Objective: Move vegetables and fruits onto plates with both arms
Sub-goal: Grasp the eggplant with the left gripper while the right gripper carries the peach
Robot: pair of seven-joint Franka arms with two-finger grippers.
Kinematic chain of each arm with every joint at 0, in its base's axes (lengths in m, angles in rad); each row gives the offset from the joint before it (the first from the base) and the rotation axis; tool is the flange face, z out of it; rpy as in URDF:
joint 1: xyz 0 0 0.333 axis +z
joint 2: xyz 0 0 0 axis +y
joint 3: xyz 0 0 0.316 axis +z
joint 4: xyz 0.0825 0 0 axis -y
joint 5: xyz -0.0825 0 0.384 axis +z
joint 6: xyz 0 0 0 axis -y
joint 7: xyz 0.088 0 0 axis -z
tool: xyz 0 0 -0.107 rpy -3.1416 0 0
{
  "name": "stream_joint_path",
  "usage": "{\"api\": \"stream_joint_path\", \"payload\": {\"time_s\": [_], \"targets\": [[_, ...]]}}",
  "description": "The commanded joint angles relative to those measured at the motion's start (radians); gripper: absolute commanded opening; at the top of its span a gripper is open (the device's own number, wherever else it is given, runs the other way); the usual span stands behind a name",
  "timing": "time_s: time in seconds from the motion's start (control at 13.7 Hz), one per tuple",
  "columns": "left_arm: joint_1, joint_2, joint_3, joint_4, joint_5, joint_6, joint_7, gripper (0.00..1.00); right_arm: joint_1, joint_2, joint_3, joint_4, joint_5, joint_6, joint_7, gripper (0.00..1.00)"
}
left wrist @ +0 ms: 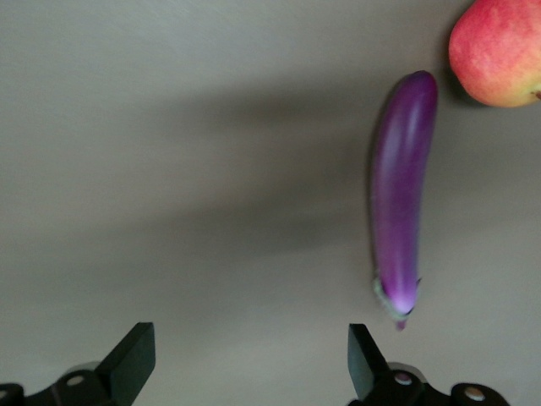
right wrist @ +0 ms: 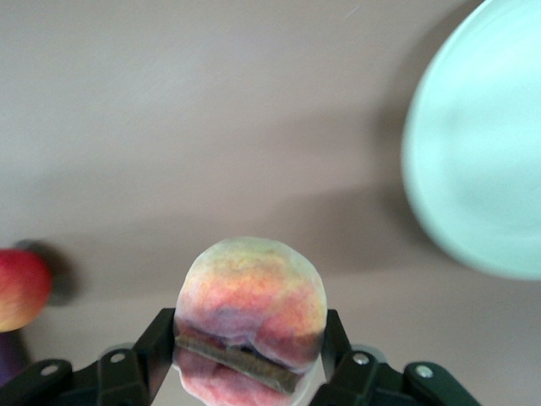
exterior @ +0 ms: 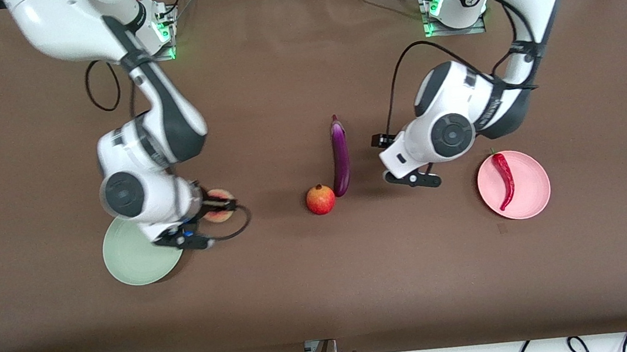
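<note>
The purple eggplant is next for my left gripper, which should go to it and close around the middle of its body (exterior: 341, 159) (left wrist: 402, 193), between the stem and the rounded end.
My right gripper (exterior: 216, 206) is shut on the orange-pink peach (right wrist: 251, 296) and holds it above the table beside the pale green plate (exterior: 131, 261). That plate (right wrist: 482, 169) shows empty in the right wrist view. My left gripper (exterior: 411, 178) is open and empty over bare table beside the purple eggplant (exterior: 340, 158). The eggplant (left wrist: 401, 194) and the red-and-yellow apple (left wrist: 499, 51) show in the left wrist view. The apple (exterior: 320, 199) lies by the eggplant's end nearer the front camera. The red chili pepper (exterior: 505, 178) lies on the pale pink plate (exterior: 534, 198).
The brown table cover runs to metal frame rails at the table's ends. Cables hang along the edge nearest the front camera. The apple (right wrist: 21, 288) also shows at the edge of the right wrist view.
</note>
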Motion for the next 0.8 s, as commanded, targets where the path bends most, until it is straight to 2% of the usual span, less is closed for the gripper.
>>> {"api": "stream_joint_path", "payload": {"time_s": [0.0,0.36,0.58,0.66,0.73], "targets": [[-0.067,0.057,0.005,-0.008,-0.031,0.106,-0.096,1.00,-0.102,-0.005,0.020,-0.010,-0.004,-0.009,-0.165,0.42],[-0.136,0.146,0.008,-0.010,-0.014,0.289,-0.174,1.00,-0.259,0.059,0.017,-0.029,-0.016,-0.009,-0.358,0.42],[-0.168,0.174,0.014,-0.008,0.035,0.334,-0.209,1.00,-0.317,0.100,0.003,-0.027,-0.057,0.008,-0.452,0.42],[-0.171,0.183,0.014,-0.008,0.064,0.355,-0.212,0.91,-0.326,0.110,0.003,-0.027,-0.056,0.018,-0.463,0.42],[-0.171,0.192,0.014,-0.008,0.080,0.364,-0.214,0.67,-0.329,0.120,0.003,-0.027,-0.056,0.031,-0.463,0.42]]}}
